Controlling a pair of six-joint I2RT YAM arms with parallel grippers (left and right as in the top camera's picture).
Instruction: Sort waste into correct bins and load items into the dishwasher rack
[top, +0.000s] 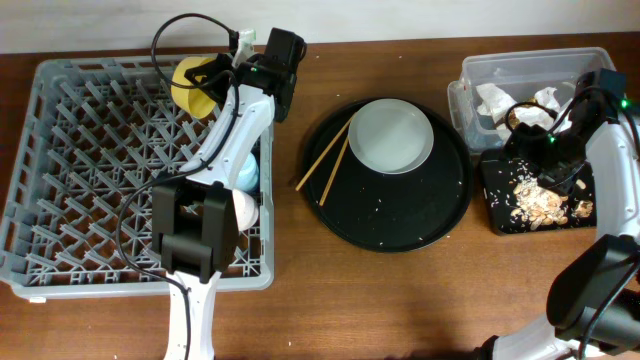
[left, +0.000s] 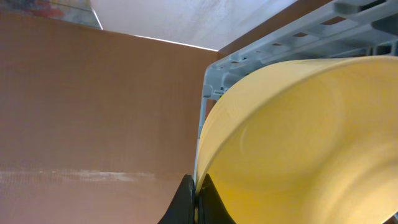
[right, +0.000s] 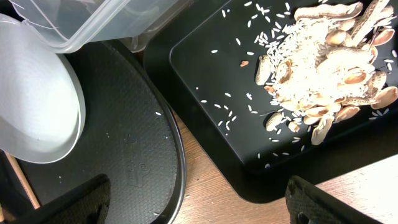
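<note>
Next, I release the small yellow bowl in the grey dishwasher rack's far end (top: 220, 94), beyond the light blue cup, from my left gripper.
My left gripper (left: 198, 198) is shut on the rim of the small yellow bowl (top: 192, 84), held over the far edge of the grey dishwasher rack (top: 60, 150); the bowl fills the lower right of the left wrist view (left: 298, 143). A light blue cup (top: 246, 174) lies in the rack, partly hidden under the arm. My right gripper (right: 199, 199) is open and empty over the black bin tray (top: 495, 190), which holds food scraps (right: 323, 62). The clear tub (top: 478, 72) holds white napkins (top: 498, 100). The grey-green plate (top: 390, 135) and chopsticks (top: 325, 160) lie on the round black tray (top: 400, 225).
Rice grains are scattered on the round tray and the bin tray. A white object (top: 246, 210) sits in the rack beside the left arm. Bare wooden table (top: 400, 300) lies in front. The pink cup is not in view.
</note>
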